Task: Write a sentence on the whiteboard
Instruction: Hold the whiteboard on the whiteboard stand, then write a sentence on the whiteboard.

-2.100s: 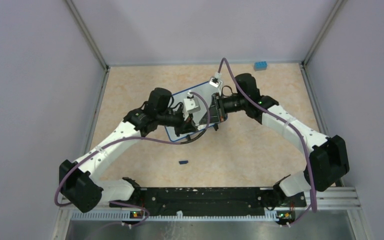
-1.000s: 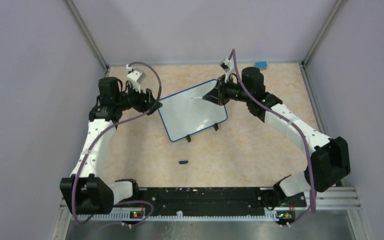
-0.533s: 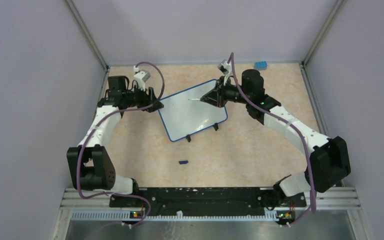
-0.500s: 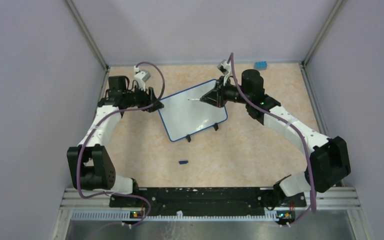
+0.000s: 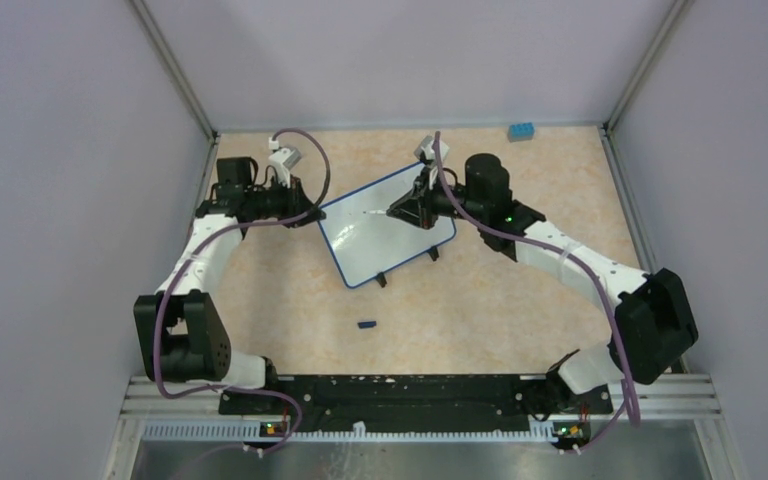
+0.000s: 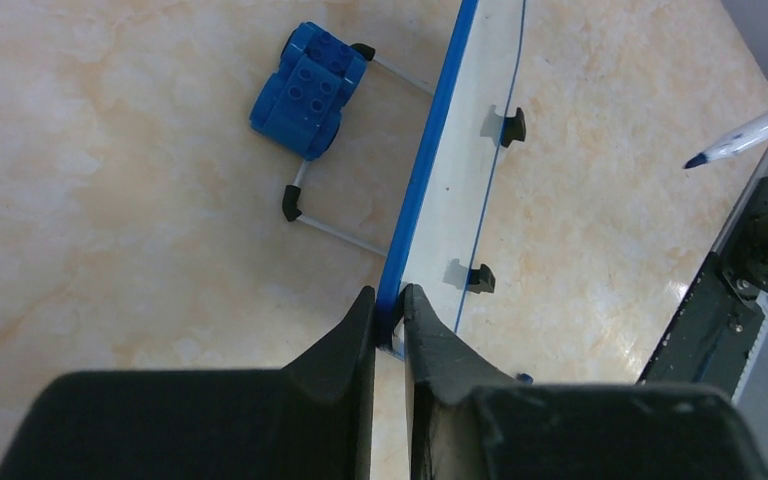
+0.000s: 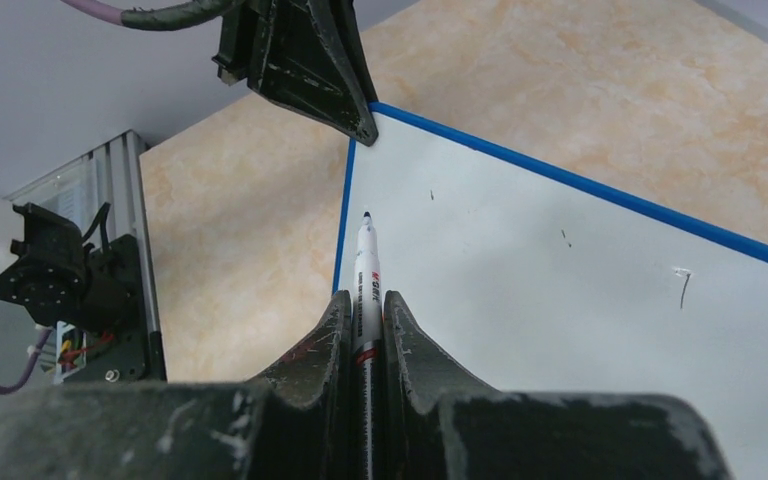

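The whiteboard's blue frame slants between my left gripper's fingers, so I need to open them, turn in line with the frame and close on its corner (image 7: 378,108) before writing.
The whiteboard (image 5: 390,240), white with a thin blue frame and two black feet, stands tilted mid-table. My left gripper (image 5: 314,214) is shut on its left corner; in the left wrist view both fingers (image 6: 355,335) pinch the blue frame (image 6: 430,170). My right gripper (image 7: 367,297) is shut on a white marker (image 7: 367,262) with a dark tip. That tip hovers over the board's upper left area (image 5: 367,214). No sentence shows; the white face (image 7: 560,300) bears only a few tiny stray marks.
A blue brick (image 5: 521,131) lies at the back right of the table, seen in the top view. A small dark cap (image 5: 366,324) lies on the table in front of the board. Grey walls enclose the table.
My left gripper came in to the board's left corner and closed on the frame. My right gripper carried the marker leftward over the board. The board shifted slightly.
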